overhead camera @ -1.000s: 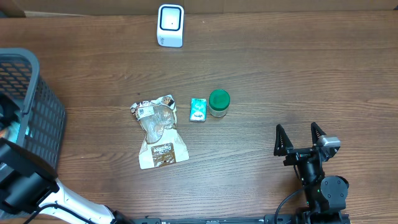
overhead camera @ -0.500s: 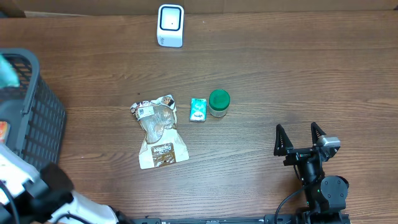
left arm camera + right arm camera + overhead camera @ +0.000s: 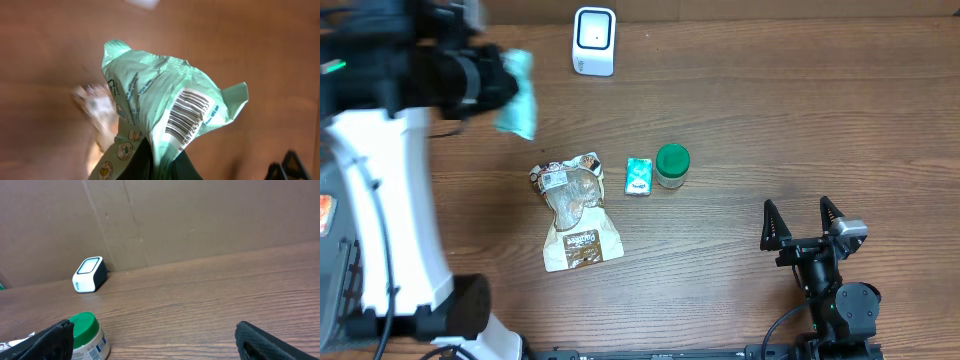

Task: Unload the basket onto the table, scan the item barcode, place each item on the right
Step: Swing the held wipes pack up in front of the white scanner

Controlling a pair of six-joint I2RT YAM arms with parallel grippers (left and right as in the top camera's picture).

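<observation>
My left gripper needs to let go of the pale green packet between the brown snack bag and the small teal plastic packet (image 3: 614, 183).
My left gripper (image 3: 498, 88) hangs over the table's upper left, shut on a pale green packet (image 3: 518, 96). In the left wrist view the packet (image 3: 165, 105) rises crumpled from between the dark fingers (image 3: 142, 165), and its barcode (image 3: 189, 116) faces the camera. The white scanner (image 3: 594, 40) stands at the back edge, right of the packet, and also shows in the right wrist view as the scanner (image 3: 89, 274). At the lower right my right gripper (image 3: 802, 222) rests open with nothing in it.
A brown snack bag (image 3: 578, 210), a small teal plastic packet and a green-lidded jar (image 3: 672, 165) lie mid-table. The jar (image 3: 87, 335) is well to the left of my right gripper. A grey basket (image 3: 340, 270) sits at the left edge, largely behind the left arm.
The left arm has swung up from the basket at the left to above the table's upper left, carrying the green packet. The right arm has not moved.
</observation>
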